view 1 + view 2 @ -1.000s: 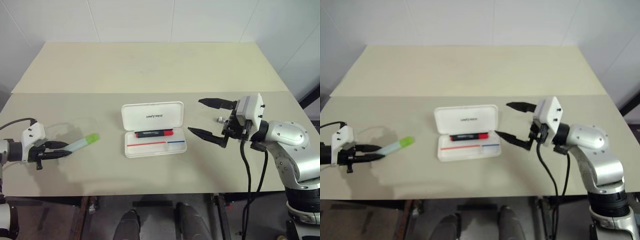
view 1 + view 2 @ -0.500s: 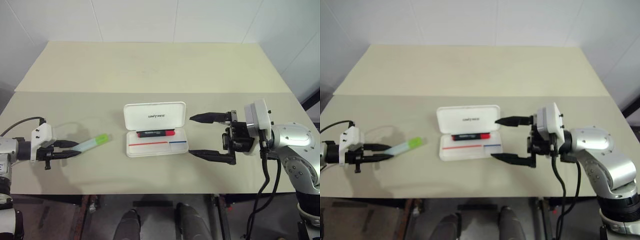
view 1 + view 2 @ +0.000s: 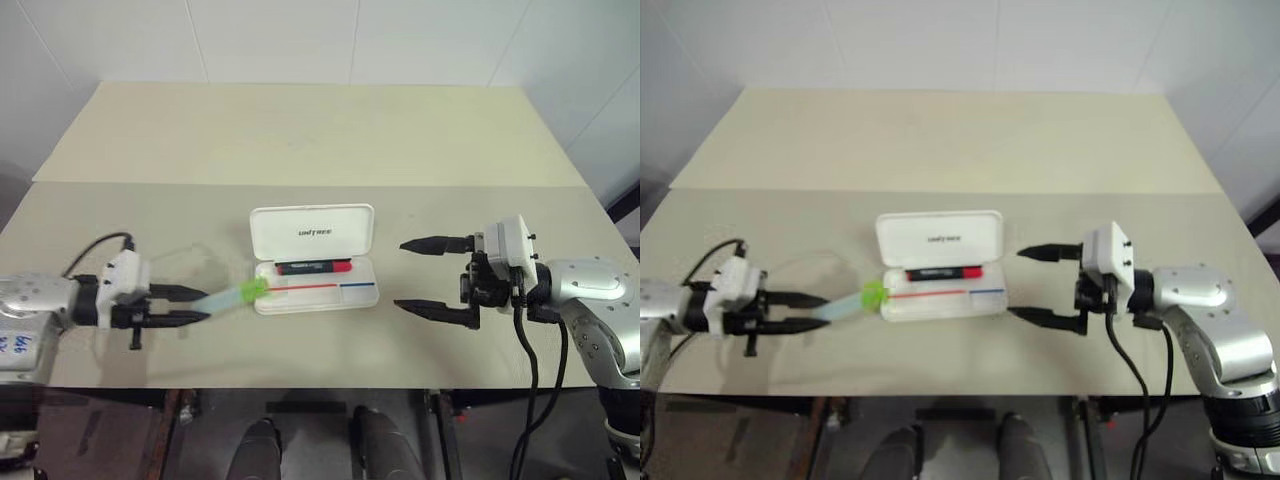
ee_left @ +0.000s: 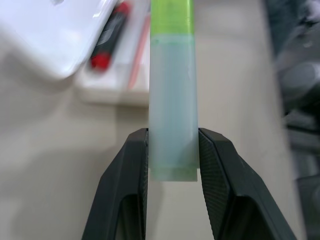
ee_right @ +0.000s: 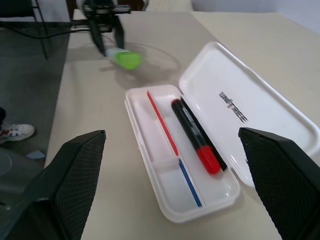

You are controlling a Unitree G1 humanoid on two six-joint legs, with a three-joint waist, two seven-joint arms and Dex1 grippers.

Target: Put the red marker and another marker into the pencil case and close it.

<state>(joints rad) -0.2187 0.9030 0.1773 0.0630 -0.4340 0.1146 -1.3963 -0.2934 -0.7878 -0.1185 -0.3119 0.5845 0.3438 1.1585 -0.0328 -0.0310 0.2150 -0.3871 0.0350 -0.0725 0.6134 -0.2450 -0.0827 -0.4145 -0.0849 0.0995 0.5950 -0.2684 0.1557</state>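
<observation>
Next, I let go of the other marker with my left gripper in the tray's front compartment [image 3: 300,295], alongside the thin red-and-blue line.
The white pencil case [image 3: 313,233] lies open at mid-table, its lid tipped back with dark lettering on it. The red marker [image 3: 312,267], black with a red cap, lies inside its tray [image 5: 167,195]. My left gripper [image 3: 200,306] is shut on the other marker [image 4: 172,115], a pale blue-green barrel with a green end [image 3: 254,290]. That green end hangs at the case's left edge. My right gripper [image 3: 415,275] stands open just right of the case, fingers pointing at it, with nothing between them.
A thin red-and-blue line [image 5: 172,160] runs along the tray's front compartment. The table [image 3: 300,130] stretches far behind the case, with a seam across it. The near edge lies just below both grippers.
My left gripper has carried the green-ended marker rightward up to the case's left edge. My right gripper has drawn back a little to the right and sunk slightly, still open.
</observation>
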